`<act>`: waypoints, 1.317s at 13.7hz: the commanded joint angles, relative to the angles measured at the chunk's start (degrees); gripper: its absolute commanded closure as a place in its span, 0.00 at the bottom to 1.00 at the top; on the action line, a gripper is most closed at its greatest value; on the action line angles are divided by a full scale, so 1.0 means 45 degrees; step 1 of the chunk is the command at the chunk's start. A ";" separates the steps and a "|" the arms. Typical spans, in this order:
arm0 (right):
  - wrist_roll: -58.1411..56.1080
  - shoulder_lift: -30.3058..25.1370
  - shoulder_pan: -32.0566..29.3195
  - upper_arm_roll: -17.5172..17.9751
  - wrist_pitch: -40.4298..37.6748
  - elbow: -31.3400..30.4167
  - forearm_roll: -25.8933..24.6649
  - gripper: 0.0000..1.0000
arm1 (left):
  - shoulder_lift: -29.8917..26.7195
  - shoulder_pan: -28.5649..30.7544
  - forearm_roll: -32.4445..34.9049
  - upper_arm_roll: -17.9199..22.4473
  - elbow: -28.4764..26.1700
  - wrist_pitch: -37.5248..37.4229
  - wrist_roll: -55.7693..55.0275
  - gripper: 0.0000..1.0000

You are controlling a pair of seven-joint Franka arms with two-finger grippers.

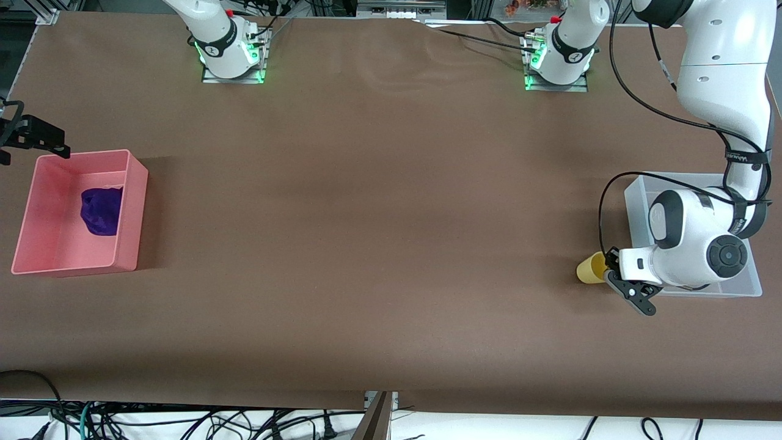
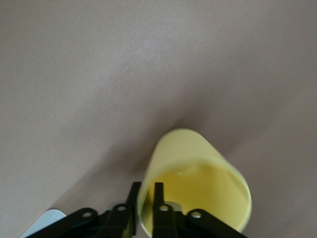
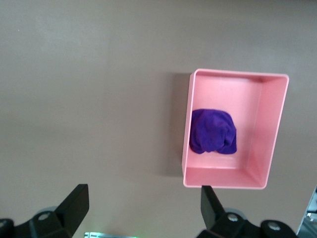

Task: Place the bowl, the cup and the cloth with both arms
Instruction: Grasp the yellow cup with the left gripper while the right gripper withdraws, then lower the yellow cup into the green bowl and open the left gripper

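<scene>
Next, my left gripper lets go of the yellow cup inside the clear bin (image 1: 680, 225), toward the side of the clear bin that faces the pink bin.
The yellow cup (image 1: 589, 267) is tipped on its side, low over the table beside the clear bin (image 1: 635, 198). My left gripper (image 1: 608, 270) is shut on the cup's rim, one finger inside and one outside; the left wrist view shows the cup (image 2: 198, 183) and that gripper (image 2: 144, 191). The purple cloth (image 1: 101, 211) lies in the pink bin (image 1: 129, 226) at the right arm's end of the table. My right gripper (image 1: 27, 145) is open and empty, up in the air beside that bin. The right wrist view shows the right gripper (image 3: 142, 197), the cloth (image 3: 213, 131) and the bin (image 3: 225, 179). The bowl is out of view.
The clear bin sits at the left arm's end of the table, mostly covered by the left arm; one corner of it shows in the left wrist view (image 2: 44, 220). Brown table cover (image 1: 379, 214) spreads between the two bins. Both arm bases stand along the table's edge farthest from the front camera.
</scene>
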 commanded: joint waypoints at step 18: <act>0.0824 0.0028 0.0024 0.0114 -0.0329 0.0125 0.0001 0.00 | -0.2361 0.2439 0.3368 0.0719 -0.1315 -0.2990 0.1166 1.00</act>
